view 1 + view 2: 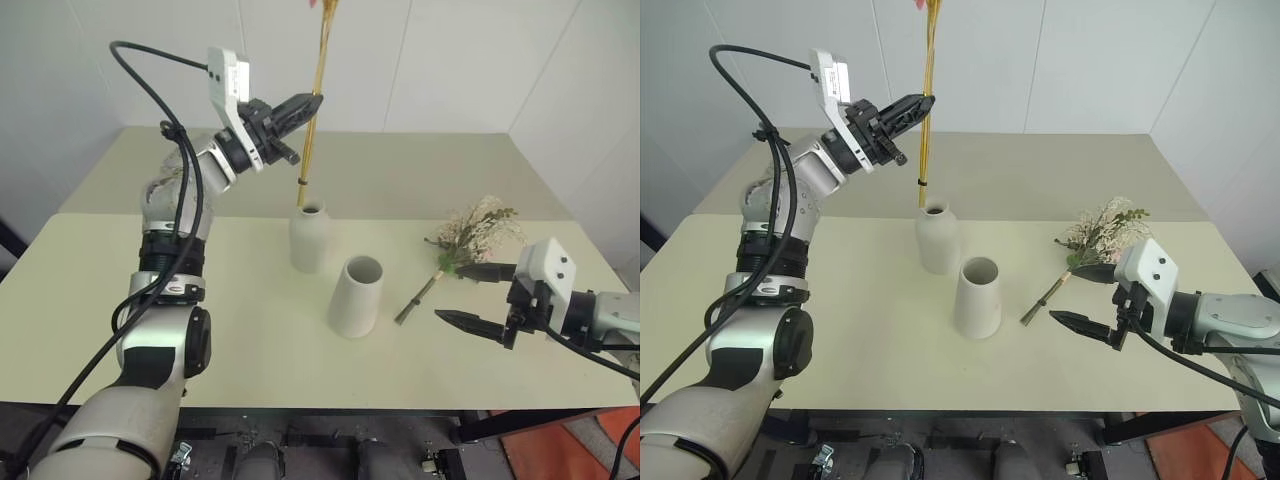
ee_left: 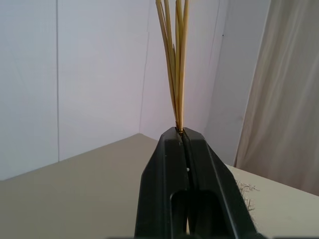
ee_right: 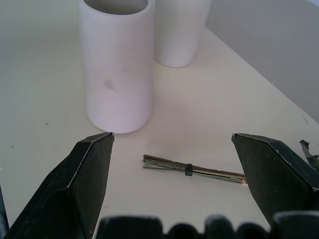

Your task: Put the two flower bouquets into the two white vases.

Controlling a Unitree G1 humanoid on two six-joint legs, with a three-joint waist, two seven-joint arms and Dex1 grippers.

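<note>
Next, I grip the bushier bouquet's upper stems [image 1: 442, 269] with my right gripper, just below its leaves, leaving the lower stem ends free for the vase.
My left gripper [image 1: 310, 101] is shut on the slim bouquet of yellow straw stems [image 1: 318, 90], held upright high over the table. The stems' lower end hangs just above the mouth of the bottle-shaped white vase [image 1: 309, 238]; the blooms run out of the top of the picture. The wide-mouthed conical white vase [image 1: 356, 296] stands just in front of and to the right of it. The bushier green and cream bouquet [image 1: 470, 237] lies flat on the table at the right, stems [image 3: 192, 170] pointing toward the cone vase. My right gripper [image 1: 472, 295] hovers open just in front of those stems, holding nothing.
The cream tabletop [image 1: 250, 330] has free room on its left and front. White walls stand close behind the table's far edge, and a curtain shows in the left wrist view.
</note>
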